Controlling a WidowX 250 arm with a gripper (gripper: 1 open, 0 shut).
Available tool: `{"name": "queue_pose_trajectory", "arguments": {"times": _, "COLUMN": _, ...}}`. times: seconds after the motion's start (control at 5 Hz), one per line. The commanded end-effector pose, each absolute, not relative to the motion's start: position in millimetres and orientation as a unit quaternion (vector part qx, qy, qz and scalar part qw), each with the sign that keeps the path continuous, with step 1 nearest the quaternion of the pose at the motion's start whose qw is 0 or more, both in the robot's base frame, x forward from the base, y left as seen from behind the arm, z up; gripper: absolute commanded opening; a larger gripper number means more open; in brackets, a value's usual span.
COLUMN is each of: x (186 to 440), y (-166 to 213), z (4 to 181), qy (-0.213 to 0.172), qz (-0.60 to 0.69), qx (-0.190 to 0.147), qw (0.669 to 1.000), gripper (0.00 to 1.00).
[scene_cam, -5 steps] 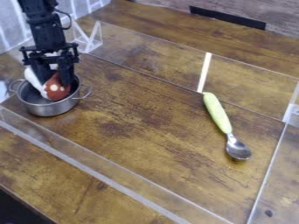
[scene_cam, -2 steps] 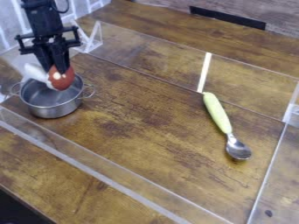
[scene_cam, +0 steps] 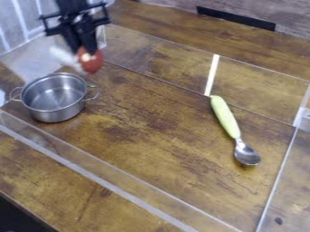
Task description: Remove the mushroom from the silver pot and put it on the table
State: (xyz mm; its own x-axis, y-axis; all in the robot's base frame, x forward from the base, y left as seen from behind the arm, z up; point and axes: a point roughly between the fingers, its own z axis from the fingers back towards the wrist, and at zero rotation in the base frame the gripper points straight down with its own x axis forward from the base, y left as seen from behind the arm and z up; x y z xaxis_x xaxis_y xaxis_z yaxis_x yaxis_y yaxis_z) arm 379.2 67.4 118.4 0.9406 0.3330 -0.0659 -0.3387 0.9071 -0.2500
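Next, I release the mushroom on the table [scene_cam: 138, 129] between silver pot and green-handled spoon, nearer the pot. The mushroom now hangs in the air above the pot.
The mushroom [scene_cam: 91, 59] hangs in the air at the upper left, red-brown cap down, with my gripper [scene_cam: 87, 53] shut on it. Both are a little blurred. The mushroom is above and to the right of the silver pot [scene_cam: 53, 97], well clear of its rim. The pot stands on the table [scene_cam: 158, 136] at the left, and its grey inside holds nothing.
A green-handled spoon [scene_cam: 229, 128] lies on the right side of the table, its metal bowl toward the front. A white stick [scene_cam: 212, 74] lies just behind it. Clear plastic edging [scene_cam: 85, 172] crosses the tabletop in front and at the right.
My gripper has lifted the mushroom out of the silver pot and carried it up and to the right. The pot stays in place, with nothing left inside.
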Motion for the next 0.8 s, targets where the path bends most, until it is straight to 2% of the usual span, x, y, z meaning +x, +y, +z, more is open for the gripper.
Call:
{"name": "queue_pose_trajectory", "arguments": {"times": 0.0, "x": 391, "y": 21, "z": 157.9, "qy": -0.027, "qz": 0.132, "qx": -0.137, "qw": 0.981, "gripper": 0.00}}
{"name": "queue_pose_trajectory", "arguments": {"times": 0.2, "x": 384, "y": -10, "z": 160.3, "qy": -0.018, "qz": 0.098, "qx": -0.143, "qw": 0.985, "gripper": 0.00}}
{"name": "queue_pose_trajectory", "arguments": {"times": 0.4, "x": 361, "y": -26, "z": 160.9, "qy": -0.008, "qz": 0.078, "qx": -0.144, "qw": 0.986, "gripper": 0.00}}
{"name": "queue_pose_trajectory", "arguments": {"times": 0.6, "x": 349, "y": -41, "z": 149.8, "qy": -0.001, "qz": 0.048, "qx": -0.147, "qw": 0.988, "gripper": 0.00}}
